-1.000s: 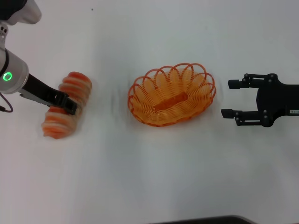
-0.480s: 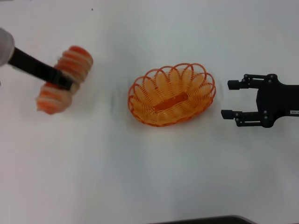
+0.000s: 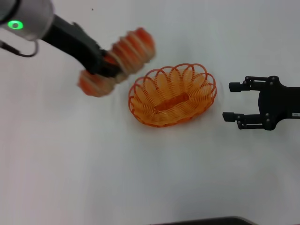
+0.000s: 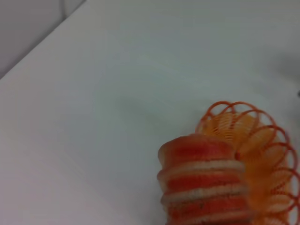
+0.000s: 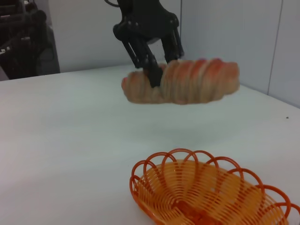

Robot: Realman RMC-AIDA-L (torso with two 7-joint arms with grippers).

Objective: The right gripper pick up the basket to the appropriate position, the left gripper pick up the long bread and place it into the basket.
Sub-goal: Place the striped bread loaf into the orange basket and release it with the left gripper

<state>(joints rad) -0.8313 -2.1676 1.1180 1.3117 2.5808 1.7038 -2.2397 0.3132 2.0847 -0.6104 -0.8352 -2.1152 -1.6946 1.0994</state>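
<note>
The robot's left gripper needs to release the long bread lengthwise over the middle bottom of the orange wire basket (image 3: 168, 99) (image 4: 260, 183).
My left gripper (image 3: 108, 65) is shut on the long bread (image 3: 119, 58), a cream loaf with orange-red ridges, and holds it in the air just left of the basket. The right wrist view shows the left gripper (image 5: 152, 70) clamped near the loaf's middle, the long bread (image 5: 185, 82) well above the table. The loaf's end shows close up in the left wrist view (image 4: 201, 183). The orange wire basket (image 3: 172, 94) stands empty on the white table; it also shows in the right wrist view (image 5: 211, 192) and the left wrist view (image 4: 262, 150). My right gripper (image 3: 232, 100) is open and empty, just right of the basket.
The white table (image 3: 140, 178) spreads all around the basket. A dark edge (image 3: 206, 221) shows at the table's near side. A grey wall (image 5: 93, 33) stands behind the table in the right wrist view.
My left gripper has lifted the long bread and carried it right, from the table's left side to beside the basket. The right gripper and the basket have not moved.
</note>
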